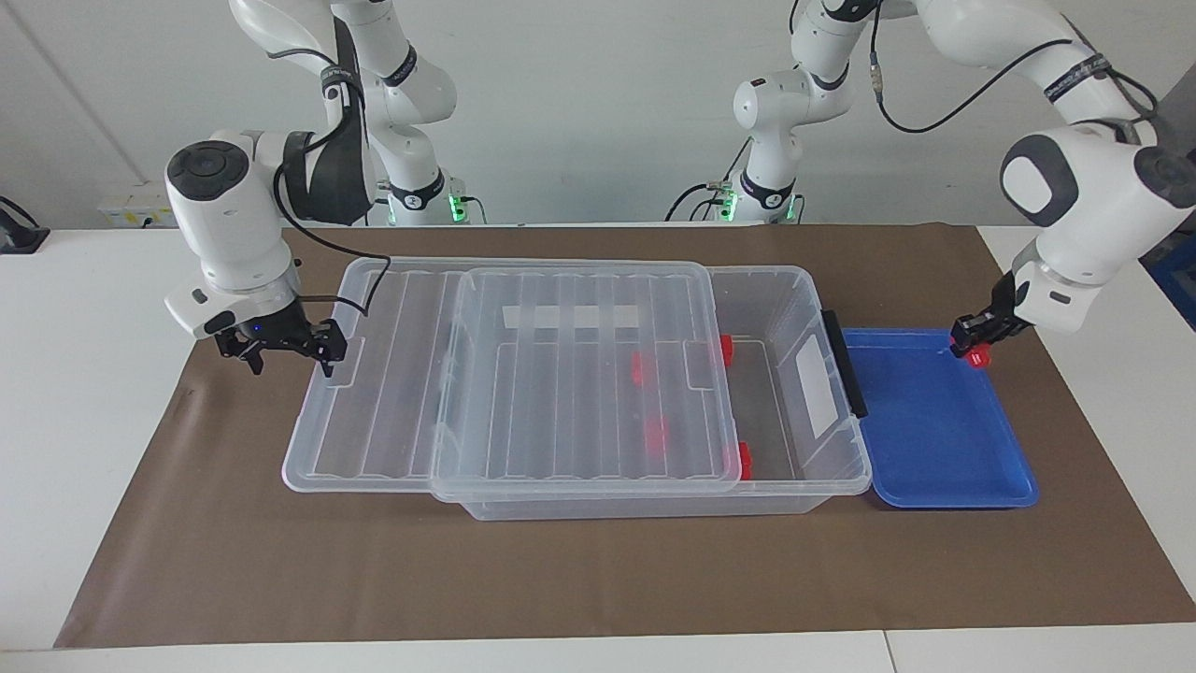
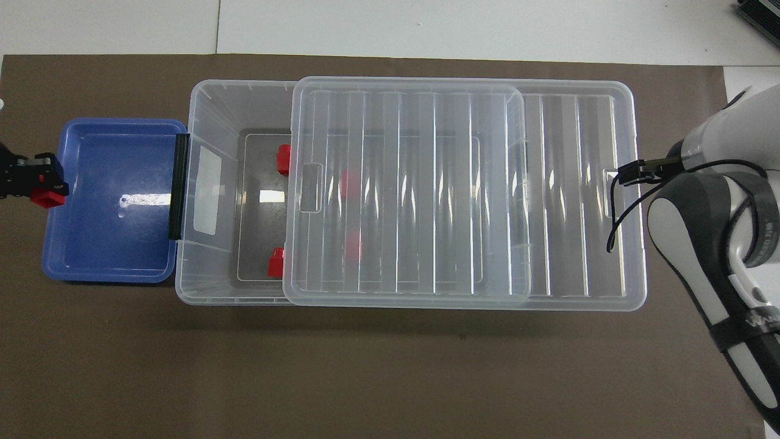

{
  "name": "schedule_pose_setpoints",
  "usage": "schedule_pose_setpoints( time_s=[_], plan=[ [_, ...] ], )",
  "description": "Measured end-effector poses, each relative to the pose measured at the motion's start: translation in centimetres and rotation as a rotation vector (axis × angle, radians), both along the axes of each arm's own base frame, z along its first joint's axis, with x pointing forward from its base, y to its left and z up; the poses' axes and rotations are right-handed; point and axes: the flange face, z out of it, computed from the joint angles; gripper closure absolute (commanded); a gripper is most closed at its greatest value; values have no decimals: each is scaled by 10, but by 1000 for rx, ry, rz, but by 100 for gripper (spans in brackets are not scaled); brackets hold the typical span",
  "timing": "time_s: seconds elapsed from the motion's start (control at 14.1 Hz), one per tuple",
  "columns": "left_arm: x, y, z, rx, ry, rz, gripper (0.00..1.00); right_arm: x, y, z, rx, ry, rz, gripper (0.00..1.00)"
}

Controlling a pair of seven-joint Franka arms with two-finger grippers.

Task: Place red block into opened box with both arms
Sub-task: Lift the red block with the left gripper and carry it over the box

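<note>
My left gripper should release its red block between the red blocks lying in the box's uncovered part point(image 2: 275, 198).
The red block point(image 1: 978, 356) point(image 2: 49, 197) hangs in my left gripper point(image 1: 974, 344) point(image 2: 44, 183), which is shut on it, up in the air over the blue tray's edge at the left arm's end. The box point(image 1: 794, 280) point(image 2: 213, 97) is a clear bin. Its ribbed lid point(image 1: 392, 411) point(image 2: 573, 201) is slid toward the right arm's end, so the end beside the tray is uncovered. My right gripper point(image 1: 290, 360) point(image 2: 626, 174) is open, with one finger at the lid's end tab.
Several red blocks lie in the box, two in the uncovered part point(image 1: 727, 348) point(image 1: 745, 458) and others under the lid. The shallow blue tray point(image 1: 934, 439) point(image 2: 109, 244) touches the box's black latch point(image 1: 844, 365). Brown paper covers the table.
</note>
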Motion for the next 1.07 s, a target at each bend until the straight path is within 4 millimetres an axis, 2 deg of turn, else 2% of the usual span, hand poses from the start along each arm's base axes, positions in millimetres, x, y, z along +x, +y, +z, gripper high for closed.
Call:
schedule_pose_setpoints(
  time_s=[0.14, 0.21, 0.36, 0.5, 0.64, 0.85, 1.07],
  plan=[
    [-3, -42, 37, 6, 33, 54, 100, 0, -2, 1, -23, 0, 10, 0],
    [-3, -75, 45, 12, 33, 84, 100, 0, -3, 1, -28, 1, 14, 0],
    [-4, -150, 52, 27, 7, 152, 100, 0, -4, 1, -37, 3, 27, 0],
    [-5, -207, 53, 18, -54, 190, 100, 0, -7, 2, -67, 4, 40, 0],
    [-3, -237, 43, 5, -92, 193, 100, 0, -8, 2, -83, 5, 45, 0],
    [-2, -269, 0, -8, -127, 185, 100, 0, -9, 2, -90, 6, 49, 0],
    [-5, -280, -43, 4, -135, 169, 100, 0, -10, 4, -91, 3, 51, 0]
  ],
)
